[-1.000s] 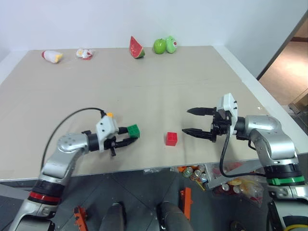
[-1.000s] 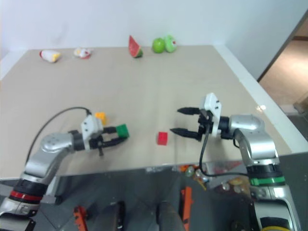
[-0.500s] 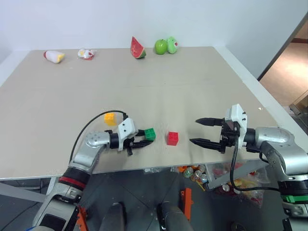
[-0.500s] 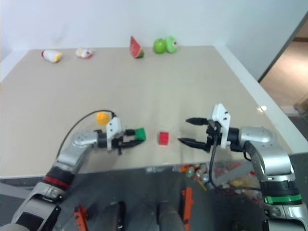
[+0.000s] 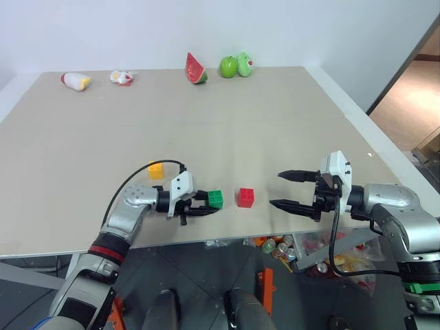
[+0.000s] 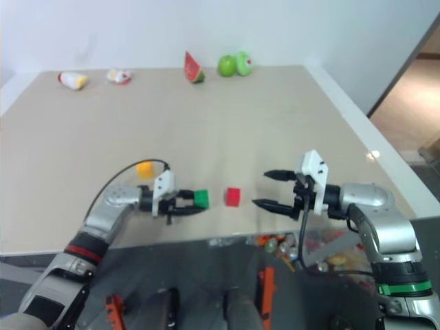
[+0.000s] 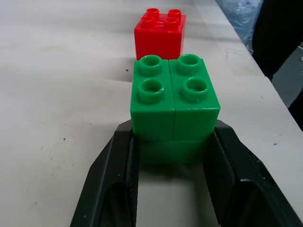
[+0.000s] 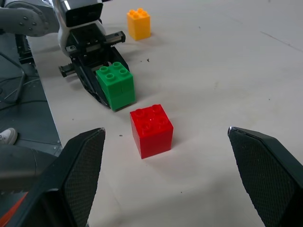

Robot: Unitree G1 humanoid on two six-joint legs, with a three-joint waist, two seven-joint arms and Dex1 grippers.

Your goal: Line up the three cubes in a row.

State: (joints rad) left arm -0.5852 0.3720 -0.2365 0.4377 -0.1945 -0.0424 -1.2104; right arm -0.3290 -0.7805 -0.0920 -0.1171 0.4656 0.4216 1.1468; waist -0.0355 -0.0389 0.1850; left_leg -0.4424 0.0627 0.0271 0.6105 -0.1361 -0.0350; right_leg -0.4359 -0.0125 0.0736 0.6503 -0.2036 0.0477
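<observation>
My left gripper is to put the green cube down. It will set it on the table a small gap from the red cube [image 5: 208,199] [image 7: 171,175].
My left gripper [image 5: 208,205] is shut on the green cube [image 5: 216,199], holding it low at the table surface near the front edge. The red cube [image 5: 246,197] stands on the table just to its right, with a small gap between the two. Behind and to the left of my left hand sits the yellow-orange cube [image 5: 157,170]. My right gripper [image 5: 277,189] is open, with nothing between its fingers, a short way right of the red cube and pointing at it. The right wrist view shows the red cube [image 8: 151,130], the green cube [image 8: 116,85] and the yellow-orange cube [image 8: 138,23].
At the table's far edge lie a watermelon slice [image 5: 195,68], a green apple [image 5: 228,66] and two small toys [image 5: 75,80] at the back left. The table's front edge [image 5: 227,240] runs just below the cubes. Cans and bags lie on the floor beneath.
My left gripper has carried the green cube to the right, from well left of the red cube to just beside it. The red cube has stayed put.
</observation>
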